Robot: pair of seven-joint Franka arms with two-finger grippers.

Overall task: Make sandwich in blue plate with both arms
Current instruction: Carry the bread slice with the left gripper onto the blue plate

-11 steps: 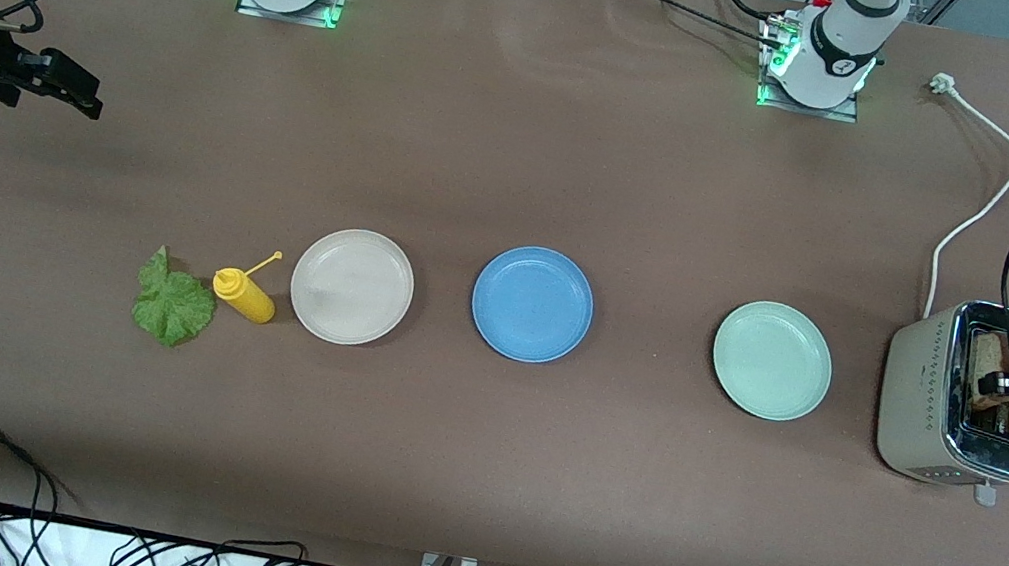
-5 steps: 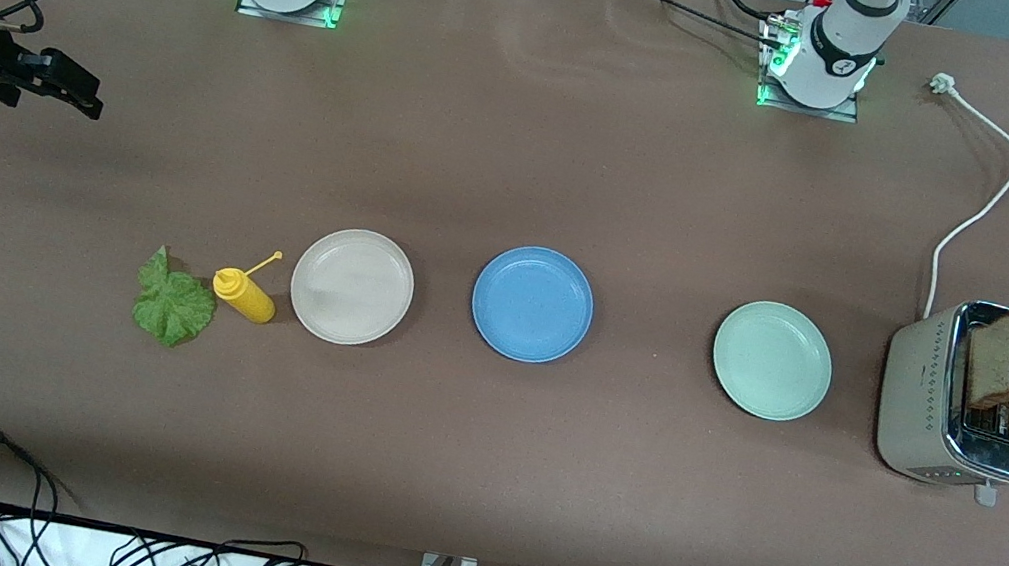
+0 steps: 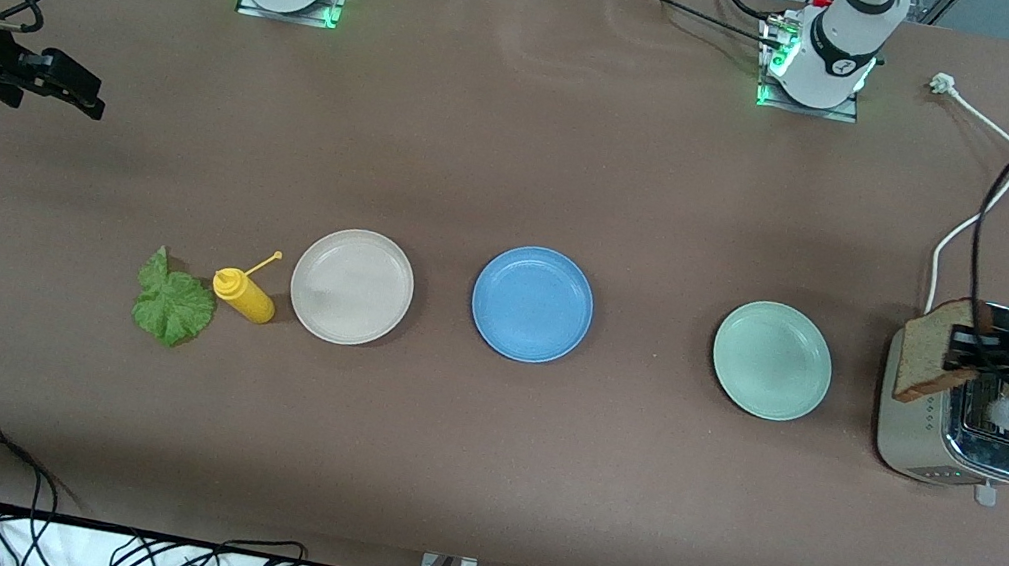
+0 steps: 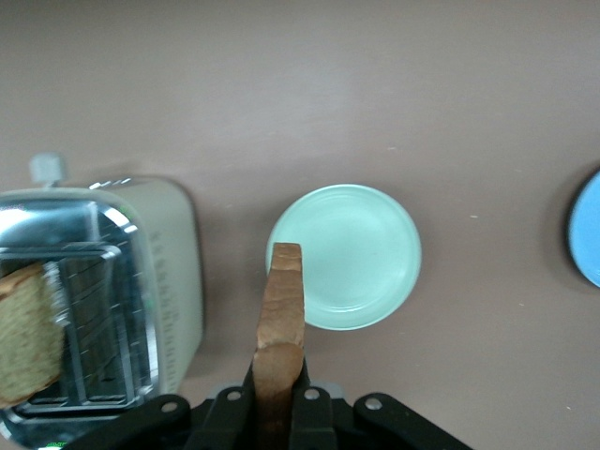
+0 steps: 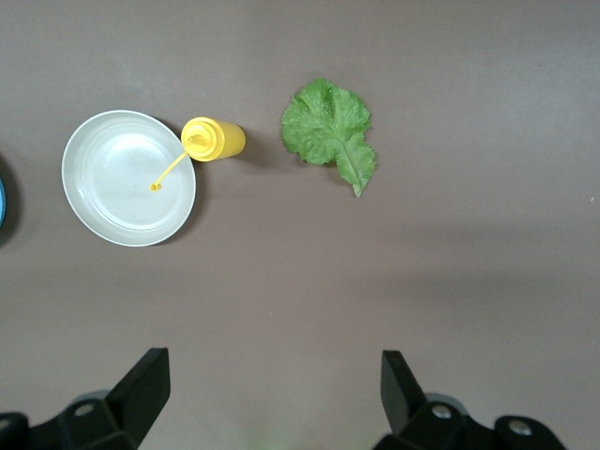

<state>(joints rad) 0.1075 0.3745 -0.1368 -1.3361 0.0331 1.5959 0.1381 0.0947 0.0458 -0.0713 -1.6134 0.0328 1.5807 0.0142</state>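
Observation:
The left gripper should release the brown slice of bread flat on the middle of the bare blue plate (image 3: 536,305). The slice is still upright above the toaster.
My left gripper (image 3: 965,348) is shut on a brown slice of bread (image 3: 931,351), held upright in the air above the toaster's (image 3: 921,435) side that faces the pale green plate. In the left wrist view the slice (image 4: 283,305) stands edge-on between the fingers, and a second slice (image 4: 28,328) sits in a toaster slot. The blue plate (image 3: 532,304) lies bare mid-table. A green lettuce leaf (image 3: 172,303) lies flat toward the right arm's end. My right gripper (image 3: 74,91) waits there above the table, open, with nothing between its fingers.
A beige plate (image 3: 352,285) and a yellow squeeze bottle (image 3: 244,295) lie between the lettuce and the blue plate. The pale green plate (image 3: 772,360) sits between the blue plate and the toaster. The toaster's white cord (image 3: 982,207) trails toward the left arm's base.
The left gripper has pulled the bread slice up out of the toaster and carried it toward the pale green plate. The right arm has not moved.

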